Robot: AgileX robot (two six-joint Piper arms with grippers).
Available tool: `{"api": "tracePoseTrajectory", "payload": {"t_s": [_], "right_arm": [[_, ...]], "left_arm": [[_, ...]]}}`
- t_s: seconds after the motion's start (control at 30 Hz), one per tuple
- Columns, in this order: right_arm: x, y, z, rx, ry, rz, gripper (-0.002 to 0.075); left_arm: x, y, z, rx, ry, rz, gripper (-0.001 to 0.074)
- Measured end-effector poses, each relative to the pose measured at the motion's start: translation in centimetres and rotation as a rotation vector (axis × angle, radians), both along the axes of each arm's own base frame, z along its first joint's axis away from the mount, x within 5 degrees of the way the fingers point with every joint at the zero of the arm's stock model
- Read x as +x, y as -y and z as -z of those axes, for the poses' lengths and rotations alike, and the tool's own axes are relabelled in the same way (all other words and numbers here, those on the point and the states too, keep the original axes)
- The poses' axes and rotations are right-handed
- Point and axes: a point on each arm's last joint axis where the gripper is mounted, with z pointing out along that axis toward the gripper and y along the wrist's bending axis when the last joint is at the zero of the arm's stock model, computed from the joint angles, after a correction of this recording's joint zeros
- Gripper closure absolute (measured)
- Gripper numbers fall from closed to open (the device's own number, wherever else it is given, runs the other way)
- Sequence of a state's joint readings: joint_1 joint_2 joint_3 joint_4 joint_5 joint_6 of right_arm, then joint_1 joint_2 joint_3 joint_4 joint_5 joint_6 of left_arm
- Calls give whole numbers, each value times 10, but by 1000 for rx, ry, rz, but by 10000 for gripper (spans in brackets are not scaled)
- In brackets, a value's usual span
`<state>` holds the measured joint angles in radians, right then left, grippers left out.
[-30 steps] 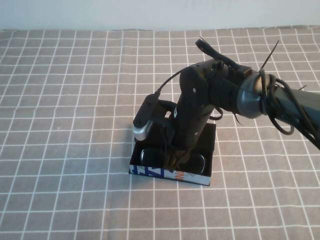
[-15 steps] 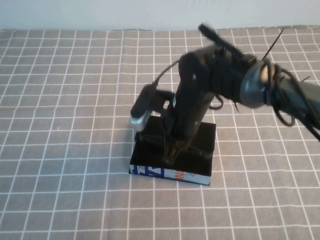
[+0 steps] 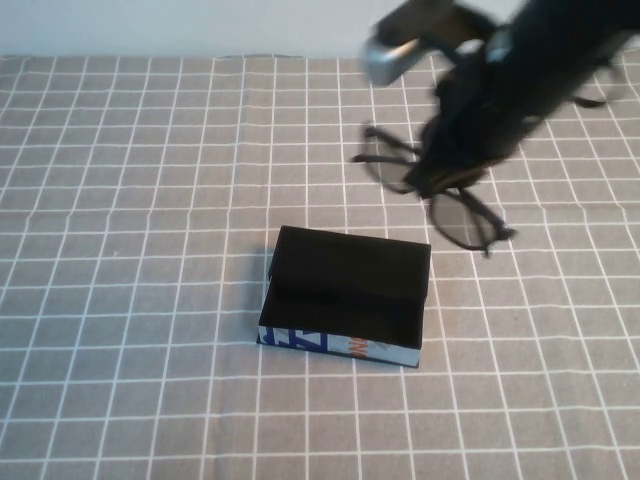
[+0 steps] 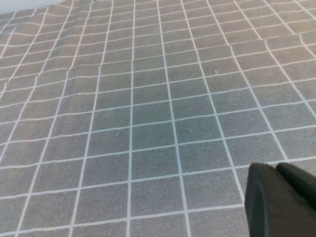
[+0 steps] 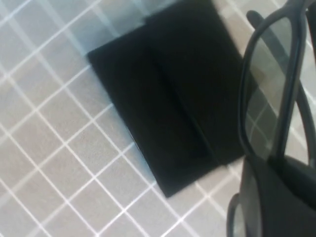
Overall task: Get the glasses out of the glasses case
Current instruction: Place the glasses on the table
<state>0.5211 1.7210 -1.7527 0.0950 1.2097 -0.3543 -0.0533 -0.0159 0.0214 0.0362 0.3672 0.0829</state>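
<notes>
The black glasses will go down on the bare cloth (image 3: 482, 350) beside the short end of the case that is nearest my right gripper.
The glasses case (image 3: 345, 295) lies open and empty in the middle of the checked cloth, its blue, white and orange side toward me; it also shows in the right wrist view (image 5: 168, 98). My right gripper (image 3: 440, 178) is shut on the black glasses (image 3: 440, 205) and holds them in the air above and behind the case to the right, arms folded. In the right wrist view a lens and frame (image 5: 269, 94) hang from the jaws. My left gripper (image 4: 284, 200) is out of the high view, low over bare cloth, fingers together.
Grey cloth with white grid lines (image 3: 130, 250) covers the whole table. A pale wall runs along the far edge.
My right gripper has risen out of the case with the glasses and swung up and to the right. The case stays in place, now empty.
</notes>
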Motion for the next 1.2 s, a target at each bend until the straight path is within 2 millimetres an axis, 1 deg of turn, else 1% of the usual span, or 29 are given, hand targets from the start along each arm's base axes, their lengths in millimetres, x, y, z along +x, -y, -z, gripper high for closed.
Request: {"api": "tracePoseTrajectory", "payload": {"t_s": [0.07,0.1,0.2,0.27,0.37,0.47,0.57,0.83,0.93,1.07,1.13,1.2], "right_arm": [[-5,19,-1,51,-7,118,724],[-10,27,2,78,-12,179,724],[-24,43,18,150,-29,327,724],[-35,49,35,199,-51,418,724],[-48,56,67,244,-98,535,724],[-54,61,96,265,-116,610,724],[-58,64,117,286,-114,659,724],[-47,60,148,261,-151,704,723],[-44,59,157,244,-170,712,695],[-42,58,158,244,-170,713,590],[-42,58,154,239,-170,706,550],[-42,58,144,237,-159,691,533]], "left_arm": [[0,0,0,0,0,0,739],[0,0,0,0,0,0,739],[0,0,0,0,0,0,739],[0,0,0,0,0,0,739],[0,0,0,0,0,0,739],[0,0,0,0,0,0,739],[0,0,0,0,0,0,739],[0,0,0,0,0,0,740],[0,0,0,0,0,0,740],[0,0,0,0,0,0,739],[0,0,0,0,0,0,739],[0,0,0,0,0,0,739]]}}
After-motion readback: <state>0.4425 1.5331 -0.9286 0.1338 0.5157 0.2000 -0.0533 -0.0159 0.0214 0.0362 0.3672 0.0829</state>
